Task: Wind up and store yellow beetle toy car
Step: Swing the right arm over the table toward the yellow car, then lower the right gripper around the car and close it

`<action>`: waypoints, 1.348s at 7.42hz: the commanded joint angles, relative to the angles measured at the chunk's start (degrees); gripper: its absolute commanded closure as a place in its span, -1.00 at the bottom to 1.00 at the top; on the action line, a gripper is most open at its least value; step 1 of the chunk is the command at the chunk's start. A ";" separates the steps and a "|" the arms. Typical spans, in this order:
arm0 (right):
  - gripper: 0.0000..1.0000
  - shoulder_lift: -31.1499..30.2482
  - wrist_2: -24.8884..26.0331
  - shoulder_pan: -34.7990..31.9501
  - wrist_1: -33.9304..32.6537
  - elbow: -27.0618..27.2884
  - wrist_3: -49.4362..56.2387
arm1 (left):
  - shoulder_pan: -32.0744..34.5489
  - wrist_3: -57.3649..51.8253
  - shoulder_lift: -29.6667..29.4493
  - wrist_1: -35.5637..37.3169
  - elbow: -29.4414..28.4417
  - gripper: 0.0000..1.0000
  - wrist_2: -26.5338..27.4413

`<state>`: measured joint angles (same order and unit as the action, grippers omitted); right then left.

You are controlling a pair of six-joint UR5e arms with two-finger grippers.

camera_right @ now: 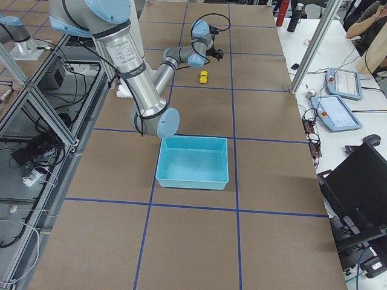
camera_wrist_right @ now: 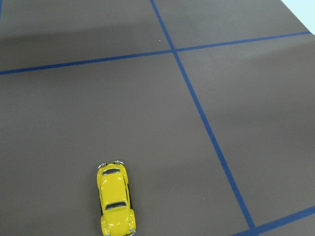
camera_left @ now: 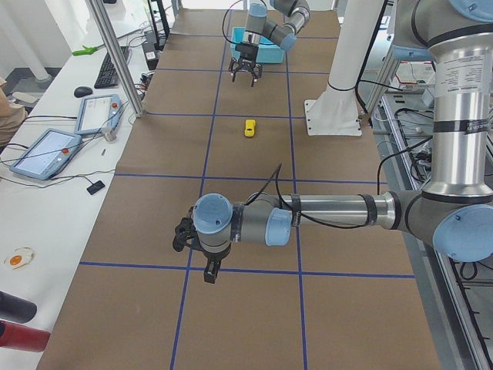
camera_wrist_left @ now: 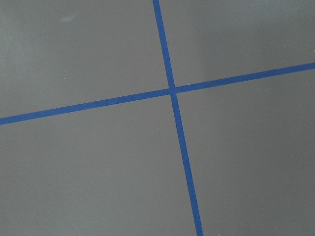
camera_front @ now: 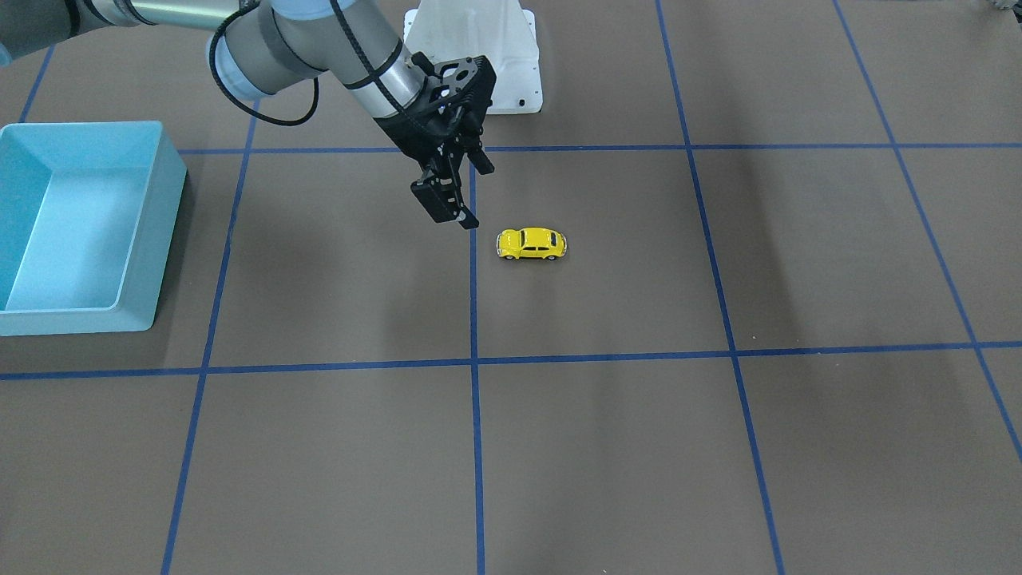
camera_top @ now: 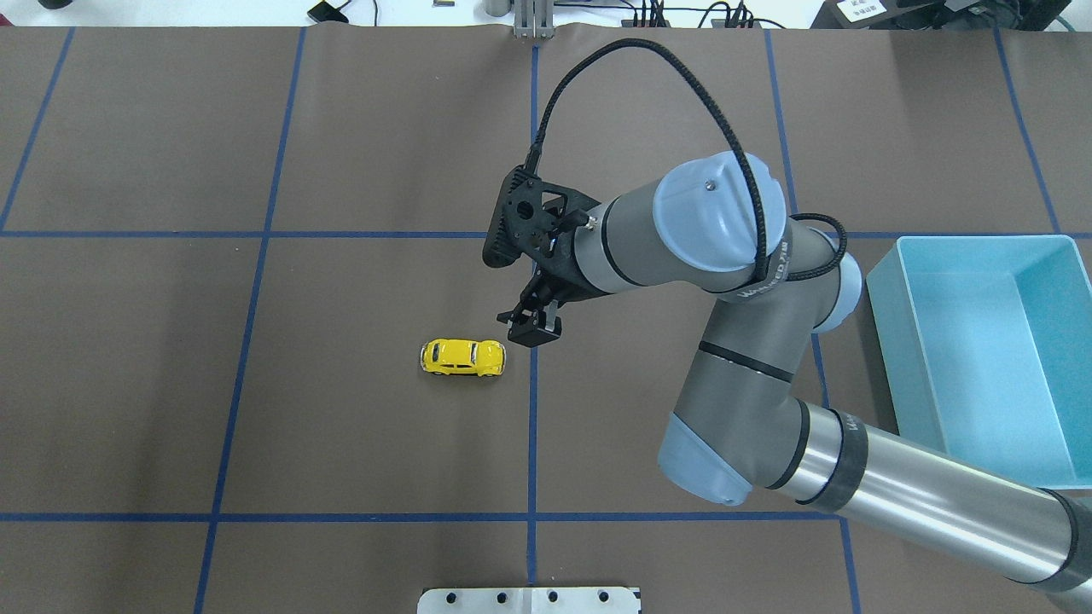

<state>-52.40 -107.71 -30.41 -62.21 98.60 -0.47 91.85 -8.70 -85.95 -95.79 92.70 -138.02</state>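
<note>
I move my right gripper to the yellow beetle toy car next and close it on the middle of its long sides [camera_front: 531, 252] [camera_wrist_right: 102, 193], just below the roof.
The yellow beetle toy car [camera_front: 532, 243] stands on its wheels on the brown table mat, near the middle. It also shows in the overhead view [camera_top: 462, 357] and at the bottom of the right wrist view [camera_wrist_right: 115, 201]. My right gripper [camera_front: 471, 196] hovers above the mat just beside the car, toward the bin's side, with open, empty jaws; it shows in the overhead view too [camera_top: 529, 328]. My left gripper [camera_left: 204, 266] shows only in the exterior left view, low over the mat far from the car, and I cannot tell whether it is open or shut.
The light blue bin [camera_top: 887, 281] stands on the robot's right side of the table; its inside shows nothing in it [camera_front: 168, 160]. Blue tape lines [camera_wrist_left: 172, 91] cross the mat. A white arm base [camera_front: 479, 48] stands behind the car.
</note>
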 commanded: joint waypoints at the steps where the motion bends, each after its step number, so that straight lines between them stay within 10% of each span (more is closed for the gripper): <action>1: -0.96 2.64 -1.00 1.05 1.66 -7.09 6.86 | 0.00 0.08 0.00 0.08 0.02 -1.00 -0.06; 4: -0.96 8.69 -1.28 3.33 6.20 -17.97 9.69 | 0.00 -0.01 0.08 -0.01 -0.06 -1.00 0.03; 10: -0.97 8.01 -1.10 7.64 7.19 -19.32 10.14 | 0.00 -0.01 0.08 -0.01 -0.06 -1.00 0.12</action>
<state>-44.26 -108.87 -23.42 -55.06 79.31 9.83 91.88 -8.70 -85.87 -95.79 92.71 -137.97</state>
